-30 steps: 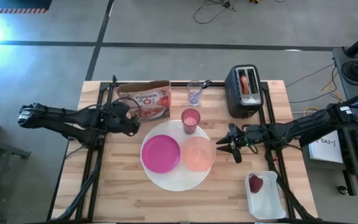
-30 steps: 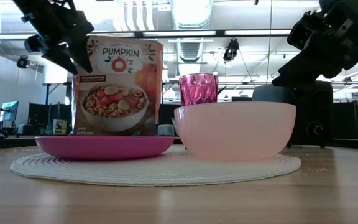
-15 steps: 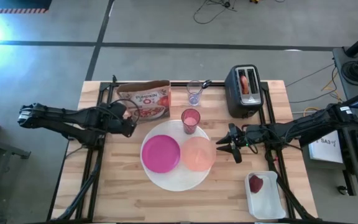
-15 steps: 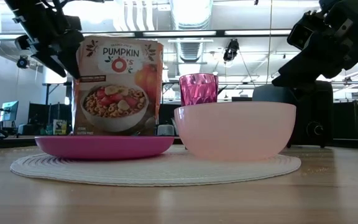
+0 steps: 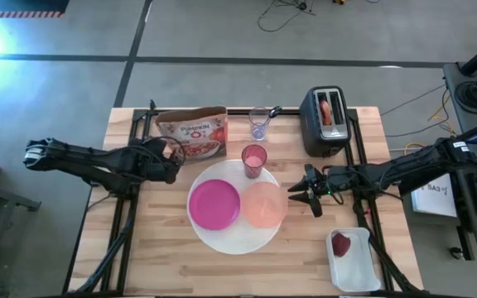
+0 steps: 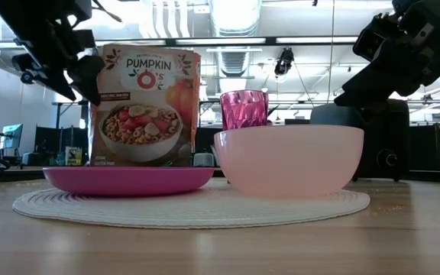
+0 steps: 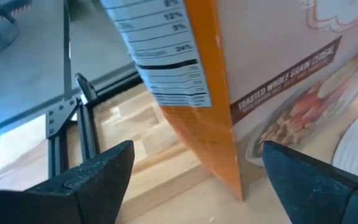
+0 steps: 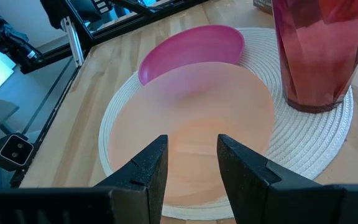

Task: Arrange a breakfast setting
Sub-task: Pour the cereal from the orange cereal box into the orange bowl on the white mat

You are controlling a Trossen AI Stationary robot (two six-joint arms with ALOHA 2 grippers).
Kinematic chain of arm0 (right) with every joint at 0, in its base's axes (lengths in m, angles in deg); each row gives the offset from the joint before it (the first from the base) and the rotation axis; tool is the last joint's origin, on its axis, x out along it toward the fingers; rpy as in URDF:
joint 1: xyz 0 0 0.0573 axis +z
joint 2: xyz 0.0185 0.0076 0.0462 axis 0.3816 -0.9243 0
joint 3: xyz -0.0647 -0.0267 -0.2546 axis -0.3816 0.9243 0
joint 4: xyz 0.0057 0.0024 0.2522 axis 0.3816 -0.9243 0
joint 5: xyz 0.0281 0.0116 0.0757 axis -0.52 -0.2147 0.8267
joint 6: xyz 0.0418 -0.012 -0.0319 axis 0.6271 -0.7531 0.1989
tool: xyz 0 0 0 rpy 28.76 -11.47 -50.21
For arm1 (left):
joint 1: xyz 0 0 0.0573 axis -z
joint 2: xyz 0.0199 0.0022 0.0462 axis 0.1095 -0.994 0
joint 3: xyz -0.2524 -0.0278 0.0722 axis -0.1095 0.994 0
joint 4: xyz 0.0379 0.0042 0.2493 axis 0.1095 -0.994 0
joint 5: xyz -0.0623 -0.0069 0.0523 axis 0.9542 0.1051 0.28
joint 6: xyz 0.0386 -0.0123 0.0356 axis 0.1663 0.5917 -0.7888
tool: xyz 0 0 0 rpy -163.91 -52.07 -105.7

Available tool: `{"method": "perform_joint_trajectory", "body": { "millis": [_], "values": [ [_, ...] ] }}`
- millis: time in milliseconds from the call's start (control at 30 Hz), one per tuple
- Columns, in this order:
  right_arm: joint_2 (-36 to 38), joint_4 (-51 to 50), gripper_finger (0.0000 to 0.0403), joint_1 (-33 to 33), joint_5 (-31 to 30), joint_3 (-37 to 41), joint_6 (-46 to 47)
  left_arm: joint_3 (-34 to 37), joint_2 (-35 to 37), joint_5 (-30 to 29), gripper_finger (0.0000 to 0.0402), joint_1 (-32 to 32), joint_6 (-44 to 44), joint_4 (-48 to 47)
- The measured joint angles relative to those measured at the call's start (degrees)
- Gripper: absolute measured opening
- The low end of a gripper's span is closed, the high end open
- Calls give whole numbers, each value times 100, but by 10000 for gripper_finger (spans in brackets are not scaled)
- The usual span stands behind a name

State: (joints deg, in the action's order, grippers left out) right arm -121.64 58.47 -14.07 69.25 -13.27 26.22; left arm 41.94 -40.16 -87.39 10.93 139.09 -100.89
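Note:
I will close my left gripper on the narrow side [image 5: 178, 151] [image 7: 213, 140] of the cereal box, which is the side that has the white label and the orange edge.
The large white round placemat [image 5: 232, 236] lies mid-table. On it sit the magenta plate [image 5: 214, 204], the peach bowl [image 5: 264, 204] and the pink tumbler [image 5: 254, 161]. The clear glass [image 5: 260, 124] stands behind them. A bagel piece [image 5: 328, 109] stands in the toaster's slot. The dark-red fruit [image 5: 340, 243] lies in a white tray. The spoon sticks out of the clear glass. My left gripper [image 7: 194, 177] is open, its fingers on either side of the cereal box's [image 5: 193, 136] near left corner [image 7: 225, 155]. My right gripper [image 8: 191, 165] is open just right of the bowl's rim.
The black toaster [image 5: 327, 124] stands at the back right. The white tray [image 5: 356, 266] sits at the near right corner. Black frame rails [image 5: 131, 132] run along the table's left and right sides. Bare wood shows near the front left.
My left gripper has gone a little toward the table's left edge, drawing back from the cereal box's front to its left corner. The box has stayed upright where it was.

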Motion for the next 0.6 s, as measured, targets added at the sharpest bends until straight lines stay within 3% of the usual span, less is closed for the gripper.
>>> {"method": "perform_joint_trajectory", "body": {
  "millis": [367, 600],
  "values": [
    [0, -1, 128, 0, 1, 0, 0, 654, 228, -668, 339, -22, -843, 1311],
    [0, -2, 128, 0, 0, 0, 0, 1045, 380, -513, 339, -194, -1922, 2663]
  ]
}}
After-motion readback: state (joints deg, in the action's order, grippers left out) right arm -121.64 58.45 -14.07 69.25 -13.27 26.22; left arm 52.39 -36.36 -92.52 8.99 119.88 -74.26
